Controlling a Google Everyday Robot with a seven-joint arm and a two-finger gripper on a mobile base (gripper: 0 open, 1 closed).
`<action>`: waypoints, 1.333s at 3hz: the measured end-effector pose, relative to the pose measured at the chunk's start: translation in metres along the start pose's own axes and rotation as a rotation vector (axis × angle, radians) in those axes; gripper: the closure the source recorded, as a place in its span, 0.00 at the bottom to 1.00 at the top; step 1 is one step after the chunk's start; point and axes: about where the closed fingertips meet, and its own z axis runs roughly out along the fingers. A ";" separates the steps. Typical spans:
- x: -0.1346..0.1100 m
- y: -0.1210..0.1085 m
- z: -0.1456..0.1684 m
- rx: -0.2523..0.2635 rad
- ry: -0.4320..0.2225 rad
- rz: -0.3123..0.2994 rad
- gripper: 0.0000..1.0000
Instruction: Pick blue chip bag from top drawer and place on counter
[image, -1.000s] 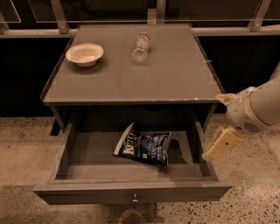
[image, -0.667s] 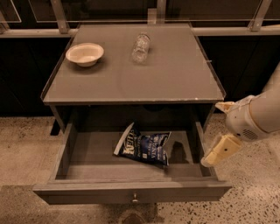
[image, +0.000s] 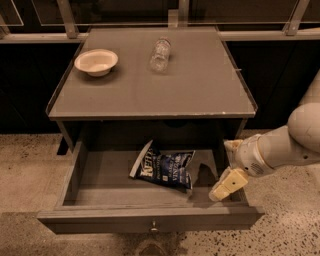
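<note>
My gripper should move to the blue chip bag next and close on the bag's end (image: 185, 170) opposite its white end strip.
The blue chip bag (image: 167, 170) lies crinkled in the middle of the open top drawer (image: 100, 220), its white end strip toward the left. The drawer is pulled out below the counter (image: 200, 87), and a small knob (image: 154, 228) shows on its front panel. My gripper (image: 226, 165) hangs over the drawer's right side wall, to the right of the bag and apart from it. Its two pale fingers (image: 227, 183) stand spread and hold nothing.
A white bowl (image: 96, 61) sits at the counter's back left. A clear plastic bottle (image: 160, 54) lies at the back middle. A dark railing and panels run behind the counter. Speckled floor (image: 30, 170) lies on both sides of the drawer.
My gripper has moved left and down, from outside the drawer's right side to over its right wall. The bag, bowl and bottle have not moved.
</note>
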 end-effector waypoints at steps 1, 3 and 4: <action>-0.003 -0.012 0.044 -0.065 -0.028 -0.002 0.00; -0.043 -0.037 0.114 -0.122 -0.082 -0.055 0.00; -0.055 -0.037 0.141 -0.139 -0.090 -0.063 0.00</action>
